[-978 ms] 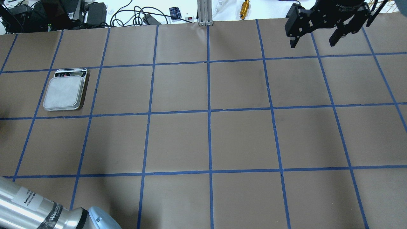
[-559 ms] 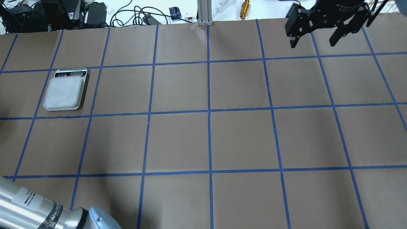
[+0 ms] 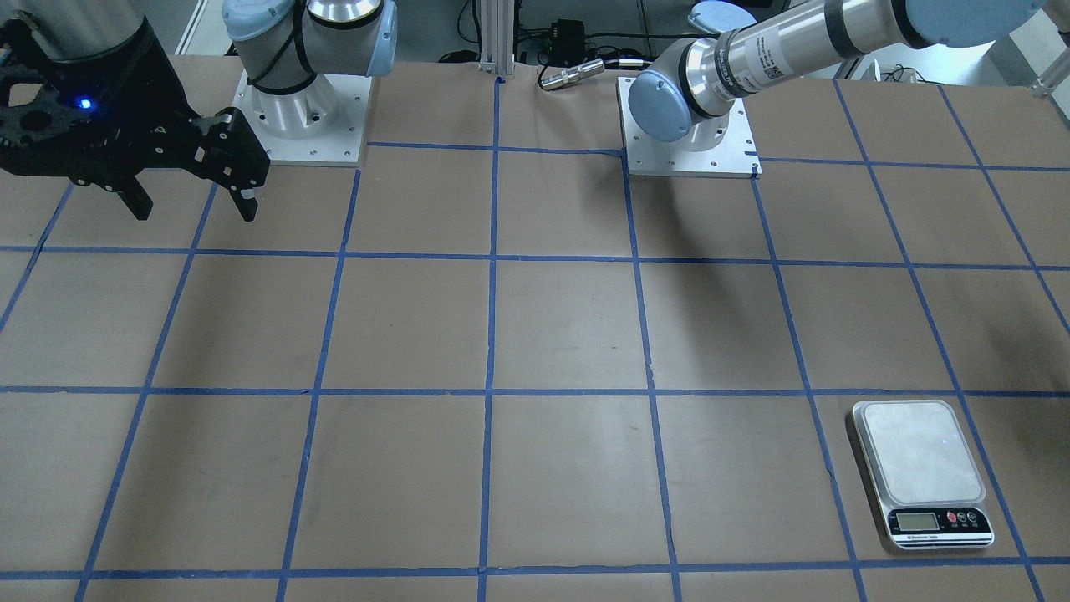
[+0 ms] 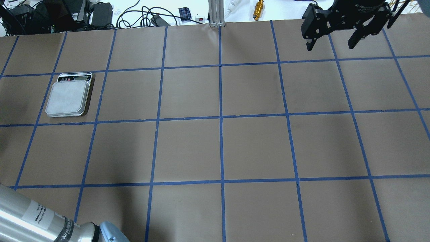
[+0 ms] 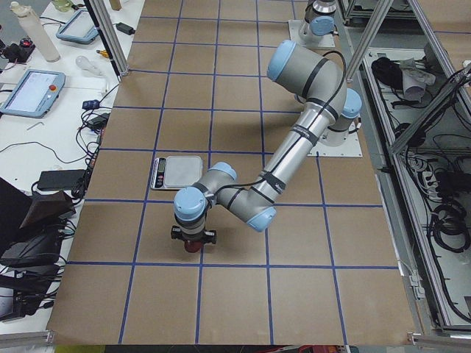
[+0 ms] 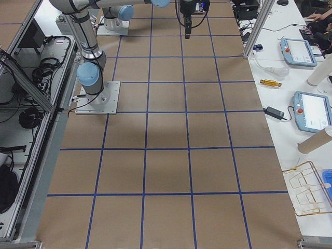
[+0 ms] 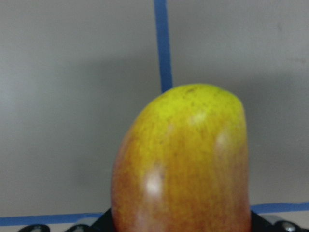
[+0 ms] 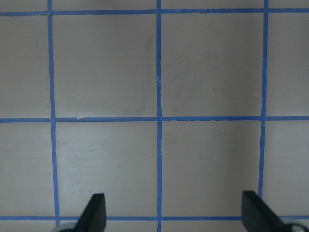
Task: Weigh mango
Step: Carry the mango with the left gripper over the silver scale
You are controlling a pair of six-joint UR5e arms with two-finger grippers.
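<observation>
My left gripper has the mango over the brown table before the scale. It will let go of it on the middle of the scale's bare tray (image 3: 940, 457), just above the scale's display.
The mango (image 7: 183, 164), yellow at the tip and red-orange lower down, fills the left wrist view and rises from the gripper's base. The fingers are hidden behind it. In the exterior left view my left gripper (image 5: 193, 237) hangs over the brown table one square before the scale (image 5: 176, 171), with the mango's red end (image 5: 193, 247) under it. The scale (image 4: 69, 97) lies bare at the table's left, display at the far side. My right gripper (image 4: 332, 42) is open and empty at the far right, high over the table; it also shows in the front view (image 3: 194, 209).
Brown paper with a blue tape grid (image 4: 221, 117) covers the table. Cables, power bricks and a brass part (image 4: 258, 9) lie beyond the far edge. Both arm bases (image 3: 690, 142) stand on white plates at the robot's side.
The left arm's lower segment has shifted slightly to the right in the overhead view. The right gripper and the scale have not moved.
</observation>
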